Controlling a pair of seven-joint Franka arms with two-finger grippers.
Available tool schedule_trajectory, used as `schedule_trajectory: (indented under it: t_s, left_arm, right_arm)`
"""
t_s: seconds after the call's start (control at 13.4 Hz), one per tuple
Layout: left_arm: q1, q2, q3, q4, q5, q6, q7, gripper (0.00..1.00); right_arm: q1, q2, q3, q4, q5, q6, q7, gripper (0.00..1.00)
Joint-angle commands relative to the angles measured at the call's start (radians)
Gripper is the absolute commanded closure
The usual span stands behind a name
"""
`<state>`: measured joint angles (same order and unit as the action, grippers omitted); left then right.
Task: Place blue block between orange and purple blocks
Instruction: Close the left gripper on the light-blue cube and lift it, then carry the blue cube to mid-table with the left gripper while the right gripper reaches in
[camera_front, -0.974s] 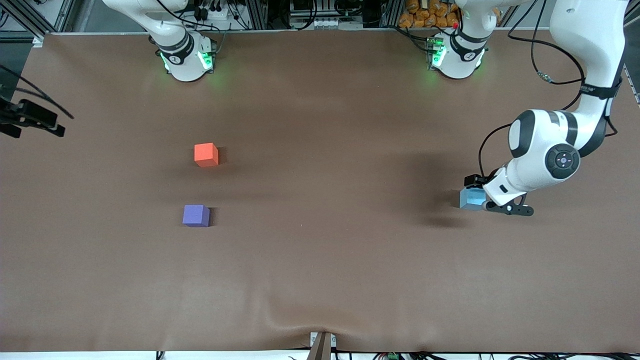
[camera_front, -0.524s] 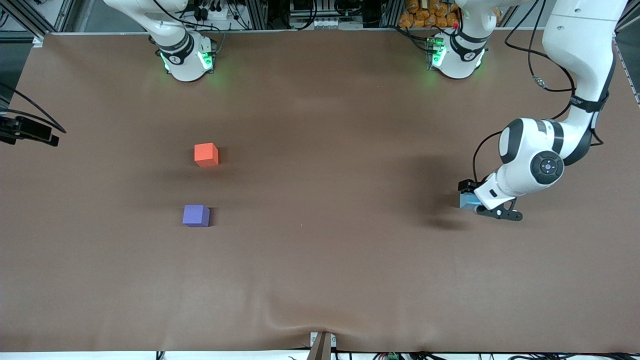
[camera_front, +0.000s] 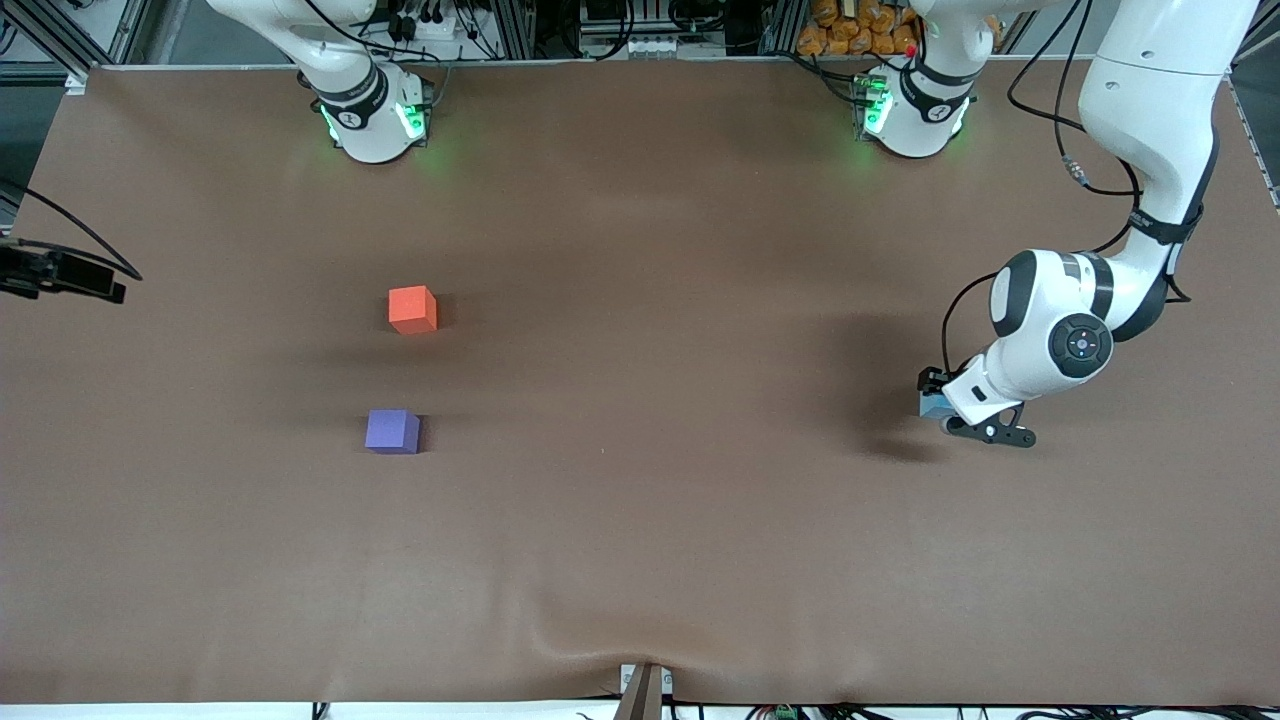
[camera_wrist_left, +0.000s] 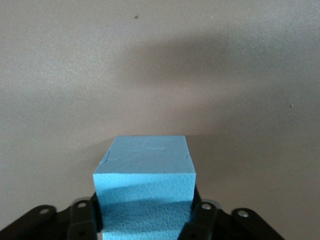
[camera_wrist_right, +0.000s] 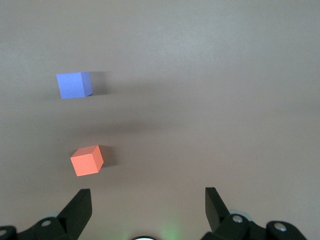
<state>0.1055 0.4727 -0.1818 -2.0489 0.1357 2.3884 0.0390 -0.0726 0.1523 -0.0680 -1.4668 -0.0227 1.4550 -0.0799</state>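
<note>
Next, my left gripper releases the blue block on the bare brown table, level with the orange block (camera_front: 596, 332), toward the table's middle.
The blue block (camera_front: 931, 406) rests on the brown table toward the left arm's end, mostly hidden under the left hand. My left gripper (camera_front: 955, 408) is down at it and shut on the blue block (camera_wrist_left: 147, 160), with a finger pressed against each side. The orange block (camera_front: 412, 309) and the purple block (camera_front: 392, 431) stand apart toward the right arm's end, the purple one nearer the front camera. My right gripper (camera_wrist_right: 147, 192) is open and empty, held high, waiting, looking down on the orange block (camera_wrist_right: 87, 160) and the purple block (camera_wrist_right: 74, 85).
The brown table cover (camera_front: 640, 520) has a wrinkle at its near edge. A black device with cables (camera_front: 60, 272) hangs over the table edge at the right arm's end. A wide stretch of bare cover lies between the blue block and the other two.
The left arm's wrist and elbow have swung in and lowered over the blue block, hiding more of it. The block has stayed in place. The black device at the edge has shifted slightly.
</note>
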Motion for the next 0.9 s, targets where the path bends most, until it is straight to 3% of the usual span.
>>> schedule_trajectory:
  t_s: [0.0,0.3,0.45,0.67,0.82]
  left_arm:
    - [0.000,-0.009,-0.005,0.007,0.022,0.000,-0.001,1.00]
    - [-0.003,-0.063,-0.076,0.044,0.010,-0.043,-0.034,1.00]
    - [-0.030,-0.030,-0.160,0.175,0.007,-0.156,-0.086,1.00]
    - [-0.232,0.038,-0.182,0.324,0.005,-0.234,-0.275,1.00]
    - [-0.366,0.105,-0.182,0.453,0.005,-0.279,-0.404,1.00]
  right_arm:
    - [-0.006,0.004,0.013,0.014,-0.008,-0.004,0.009,0.00]
    - [0.033,0.003,0.017,0.017,-0.008,-0.002,0.009,0.00]
    - [0.066,0.004,0.017,0.017,-0.006,-0.002,0.009,0.00]
    - [0.074,0.004,0.019,0.020,-0.003,-0.002,0.008,0.00]
    - [0.074,0.009,0.017,0.019,0.050,-0.002,0.008,0.00]
